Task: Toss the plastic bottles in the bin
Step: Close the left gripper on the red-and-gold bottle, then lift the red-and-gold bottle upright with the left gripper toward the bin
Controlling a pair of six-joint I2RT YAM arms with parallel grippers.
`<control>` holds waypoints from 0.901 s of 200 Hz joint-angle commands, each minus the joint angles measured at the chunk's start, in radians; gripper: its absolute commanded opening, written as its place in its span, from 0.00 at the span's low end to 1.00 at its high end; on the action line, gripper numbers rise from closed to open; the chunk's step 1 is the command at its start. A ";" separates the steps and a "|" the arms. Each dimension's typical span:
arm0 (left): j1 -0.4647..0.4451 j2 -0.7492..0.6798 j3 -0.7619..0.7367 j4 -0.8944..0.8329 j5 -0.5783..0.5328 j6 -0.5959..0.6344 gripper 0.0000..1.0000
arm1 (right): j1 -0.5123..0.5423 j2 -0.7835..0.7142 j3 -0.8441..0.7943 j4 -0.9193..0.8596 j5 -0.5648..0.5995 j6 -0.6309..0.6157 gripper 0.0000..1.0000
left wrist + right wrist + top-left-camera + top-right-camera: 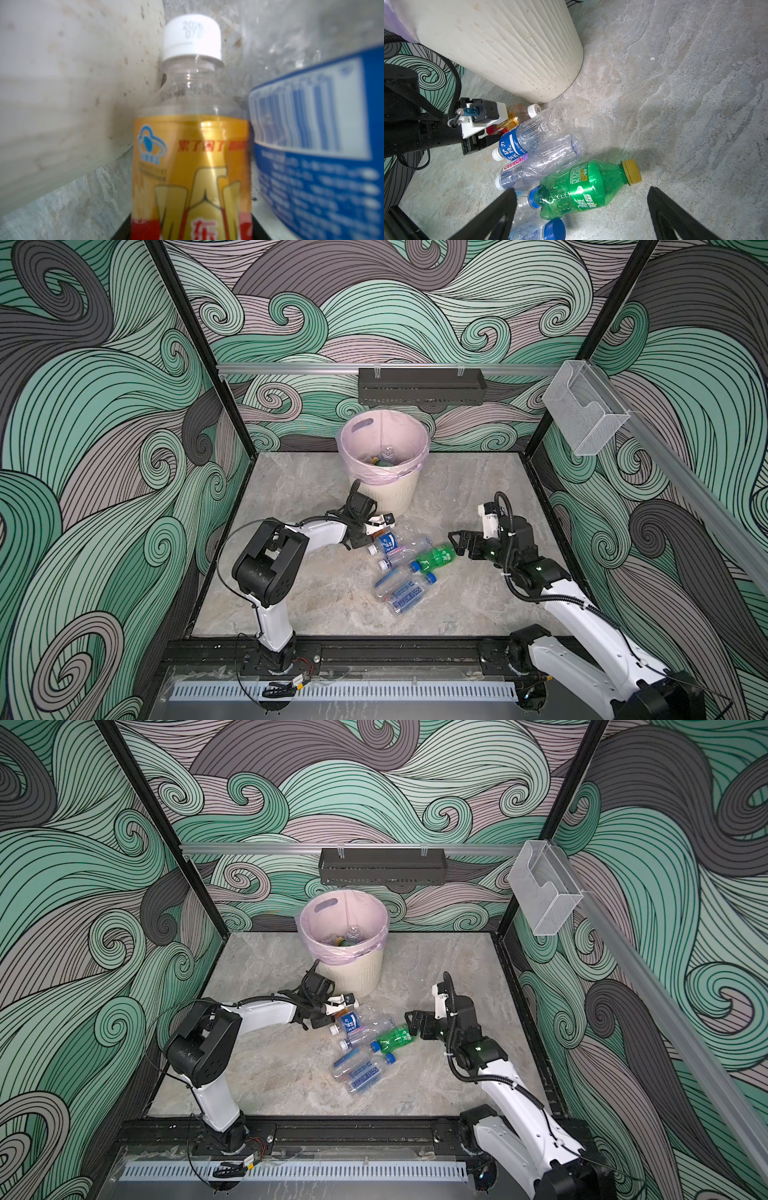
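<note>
I will let go of the orange-labelled bottle with my left gripper while still outside the bin (pixel 407 449), up near its rim, to toss it in. The bottle is now against the bin's base.
The cream ribbed bin (pixel 388 493) (pixel 353 975) with a pink liner stands at the back of the floor, with a few bottles (pixel 384 458) inside. A pile of crushed plastic bottles lies in front of it. It holds clear ones with blue labels (pixel 386 543) (pixel 517 143), a green one with a yellow cap (pixel 434 558) (pixel 583 187), and an orange-labelled one with a white cap (pixel 191 155) (pixel 517 115) against the bin's base. My left gripper (pixel 372 536) (pixel 328 1017) has its jaws pressed on both sides of the orange-labelled bottle. My right gripper (pixel 455 541) (pixel 581 190) hangs open just above the green bottle.
A black perforated shelf (pixel 422 385) hangs on the back wall above the bin. A clear wall box (pixel 584 414) is fixed at the right. Patterned walls close in the grey stone floor (pixel 457 489), and a black rail (pixel 374 649) runs along its front edge.
</note>
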 commanded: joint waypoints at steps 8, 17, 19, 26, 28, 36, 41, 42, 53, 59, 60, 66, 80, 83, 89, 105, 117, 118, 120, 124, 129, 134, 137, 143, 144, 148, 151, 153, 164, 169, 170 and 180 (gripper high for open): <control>-0.017 -0.068 -0.023 -0.046 0.004 -0.070 0.49 | -0.005 0.001 -0.017 0.016 0.005 0.007 0.98; -0.017 -0.089 -0.024 -0.044 0.000 -0.107 0.49 | -0.005 0.003 -0.020 0.020 0.003 0.009 0.98; -0.017 -0.094 -0.024 -0.042 -0.001 -0.116 0.49 | -0.005 0.004 -0.021 0.021 0.002 0.009 0.98; -0.018 -0.110 -0.029 -0.038 -0.003 -0.147 0.49 | -0.005 0.007 -0.021 0.023 0.001 0.011 0.98; -0.018 -0.112 -0.031 -0.037 -0.003 -0.155 0.49 | -0.005 0.007 -0.021 0.024 0.001 0.011 0.98; -0.018 -0.136 -0.043 -0.027 -0.008 -0.192 0.49 | -0.005 0.009 -0.024 0.026 -0.001 0.012 0.98; -0.018 -0.148 -0.052 -0.019 -0.014 -0.214 0.49 | -0.004 0.009 -0.024 0.027 -0.003 0.012 0.98; -0.018 -0.151 -0.055 -0.017 -0.015 -0.217 0.49 | -0.004 0.010 -0.023 0.027 -0.002 0.012 0.98; -0.018 -0.178 -0.073 -0.011 -0.030 -0.275 0.49 | -0.005 0.010 -0.024 0.026 -0.003 0.009 0.98; -0.018 -0.196 -0.081 -0.013 -0.036 -0.304 0.49 | -0.006 0.010 -0.024 0.026 -0.003 0.007 0.98; -0.018 -0.199 -0.081 -0.013 -0.036 -0.310 0.49 | -0.006 0.010 -0.024 0.026 -0.003 0.007 0.98; -0.018 -0.218 -0.090 -0.012 -0.040 -0.340 0.49 | -0.006 0.010 -0.022 0.024 -0.002 0.005 0.98; -0.018 -0.262 -0.110 0.000 -0.066 -0.409 0.49 | -0.007 0.013 -0.019 0.019 -0.001 0.000 0.98; -0.018 -0.274 -0.114 0.003 -0.073 -0.422 0.49 | -0.007 0.016 -0.017 0.018 -0.001 -0.001 0.98; -0.019 -0.293 -0.124 0.007 -0.091 -0.449 0.49 | -0.007 0.019 -0.013 0.013 -0.001 -0.004 0.98; -0.019 -0.344 -0.144 -0.002 -0.135 -0.516 0.49 | -0.008 0.025 -0.005 0.002 -0.002 -0.008 0.98; -0.018 -0.389 -0.154 -0.027 -0.149 -0.564 0.49 | -0.008 0.027 0.002 -0.006 0.001 -0.009 0.98; -0.018 -0.397 -0.156 -0.030 -0.150 -0.566 0.49 | -0.008 0.027 0.002 -0.007 0.002 -0.010 0.98; -0.018 -0.408 -0.157 -0.037 -0.150 -0.576 0.49 | -0.008 0.028 0.002 -0.008 0.003 -0.010 0.98; -0.018 -0.427 -0.159 -0.048 -0.153 -0.594 0.49 | -0.007 0.029 0.004 -0.009 0.004 -0.011 0.98; -0.019 -0.448 -0.163 -0.065 -0.153 -0.618 0.49 | -0.008 0.029 0.005 -0.011 0.005 -0.011 0.98; -0.018 -0.470 -0.166 -0.080 -0.156 -0.642 0.49 | -0.008 0.030 0.006 -0.011 0.005 -0.012 0.98; -0.018 -0.484 -0.169 -0.089 -0.158 -0.658 0.49 | -0.008 0.030 0.005 -0.011 0.005 -0.011 0.98; -0.018 -0.513 -0.175 -0.107 -0.163 -0.687 0.49 | -0.010 0.032 0.006 -0.011 0.006 -0.011 0.98; -0.019 -0.518 -0.176 -0.110 -0.164 -0.692 0.49 | -0.010 0.033 0.007 -0.011 0.006 -0.011 0.98; -0.019 -0.538 -0.182 -0.119 -0.164 -0.712 0.49 | -0.010 0.034 0.008 -0.011 0.006 -0.011 0.98; -0.018 -0.554 -0.188 -0.124 -0.165 -0.728 0.49 | -0.010 0.036 0.009 -0.012 0.007 -0.011 0.98; -0.018 -0.566 -0.192 -0.128 -0.164 -0.738 0.50 | -0.010 0.037 0.009 -0.012 0.008 -0.011 0.98; -0.018 -0.633 -0.222 -0.137 -0.163 -0.799 0.50 | -0.010 0.049 0.015 -0.011 0.006 -0.011 0.98; -0.018 -0.664 -0.237 -0.140 -0.159 -0.827 0.49 | -0.010 0.055 0.020 -0.011 0.006 -0.011 0.98; -0.018 -0.670 -0.240 -0.141 -0.159 -0.832 0.50 | -0.010 0.057 0.021 -0.011 0.006 -0.011 0.98; -0.018 -0.729 -0.271 -0.149 -0.163 -0.887 0.50 | -0.009 0.073 0.031 -0.012 0.003 -0.013 0.97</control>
